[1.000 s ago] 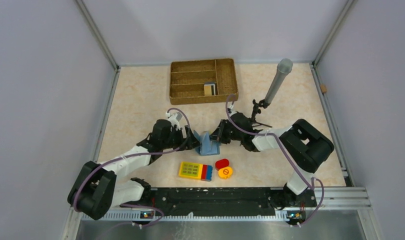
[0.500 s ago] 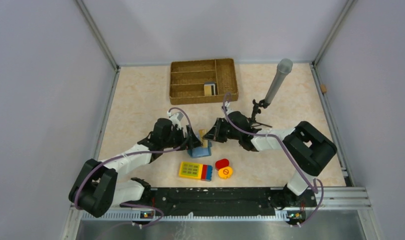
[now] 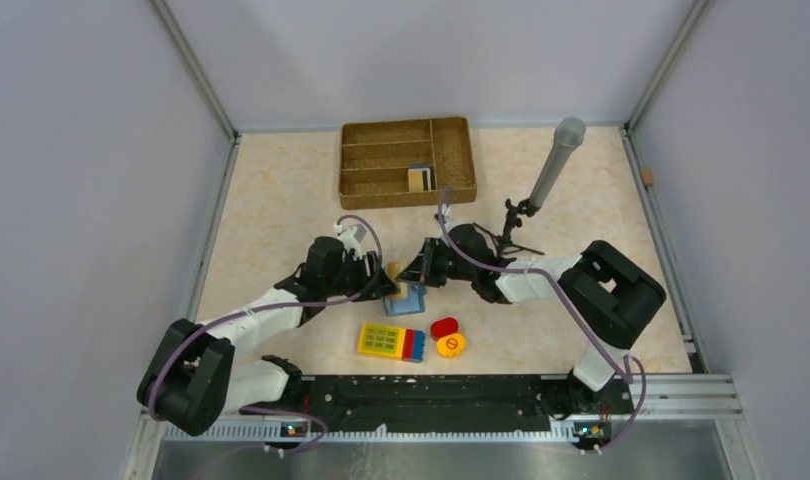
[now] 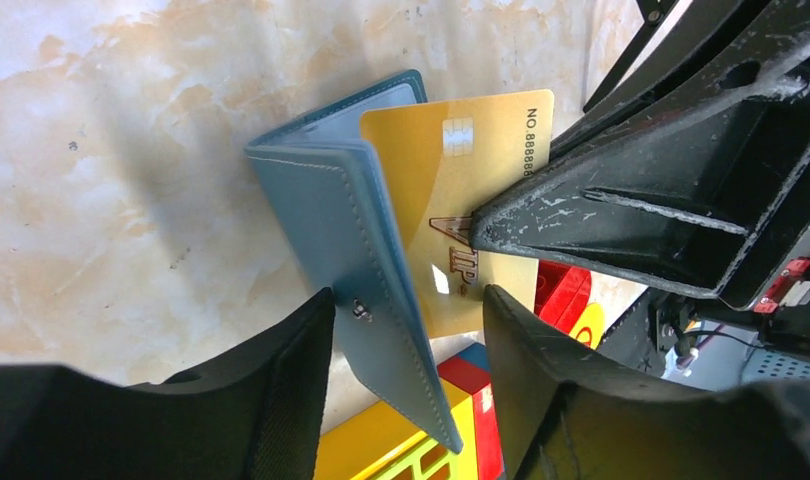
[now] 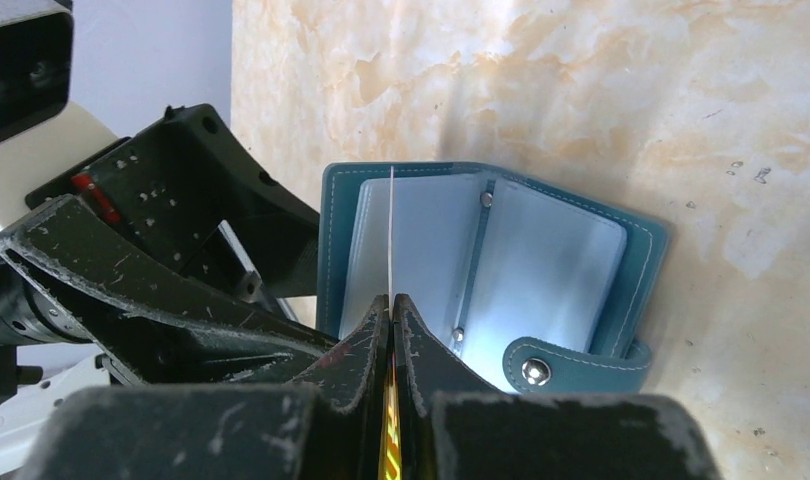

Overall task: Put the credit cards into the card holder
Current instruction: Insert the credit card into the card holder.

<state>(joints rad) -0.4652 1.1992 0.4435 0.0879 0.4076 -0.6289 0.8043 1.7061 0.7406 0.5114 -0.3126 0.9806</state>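
My left gripper will lay the raised cover flap open, as it leans in toward the credit card, and pinch the flap's edge [image 4: 389, 245] before the card goes in.
The teal card holder [image 3: 408, 299] lies open between both arms, light blue pockets and snap tab [image 5: 571, 365] showing in the right wrist view [image 5: 541, 265]. My right gripper [image 3: 419, 275] is shut on a tan-yellow credit card [image 4: 451, 190], seen edge-on [image 5: 391, 230] over the holder's left inner panel. I cannot tell whether it sits in a pocket. My left gripper [image 4: 406, 335] is open, with the holder's raised cover flap [image 4: 366, 270] between its fingers, against the left one. More cards [image 3: 419, 178] stand in the wicker tray.
The brown wicker divided tray [image 3: 381, 160] is at the back. A yellow keypad block [image 3: 391, 343], a red piece [image 3: 444, 326] and a yellow disc [image 3: 450, 345] lie just in front of the holder. A grey cylinder on a stand [image 3: 554, 165] is at the right.
The holder stood like a tent a second ago and now lies lower and open. My right gripper has moved left, bringing the tan card over the holder's inside.
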